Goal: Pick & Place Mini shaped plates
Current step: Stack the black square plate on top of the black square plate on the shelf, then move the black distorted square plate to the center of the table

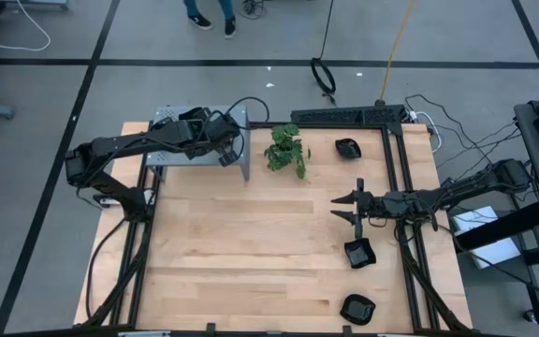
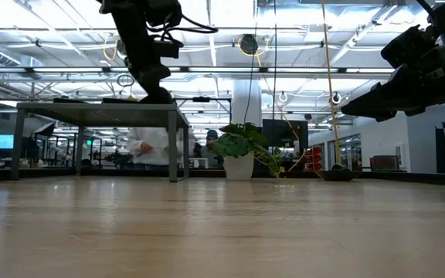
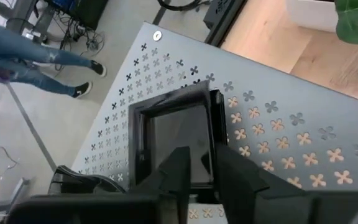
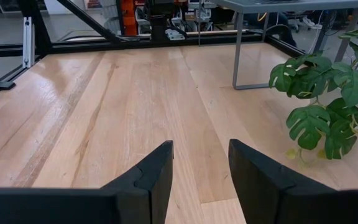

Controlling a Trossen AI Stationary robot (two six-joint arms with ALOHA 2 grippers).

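I will close my right gripper on the rim of the middle black plate [image 1: 371, 245], which is between the far plate and the plate near the front edge.
A black square mini plate [image 3: 179, 127] lies flat on the top of the grey perforated shelf [image 3: 278, 143] at the table's far left. My left gripper [image 3: 204, 155] slants down over the plate's near rim, its fingers a little apart. In the high view the arm hides this plate. Three more black plates lie on the right of the table: one far [image 1: 348, 147], one in the middle [image 1: 359, 253], one near the front edge [image 1: 358, 309]. My right gripper [image 1: 342, 208] hovers open between the first two, holding nothing. My left gripper has a finger [image 3: 176, 171] on each side of the middle of the plate's near rim [image 3: 202, 185], coming slanting from above. I cannot tell whether either finger touches the rim. The plate rests flat on the shelf top.
A small green potted plant [image 1: 286, 150] stands right of the shelf [image 1: 162, 115]. A black frame [image 1: 349, 114] runs along the far and right edges. Bare wood fills the table's middle and near left. People stand beyond the far edge.
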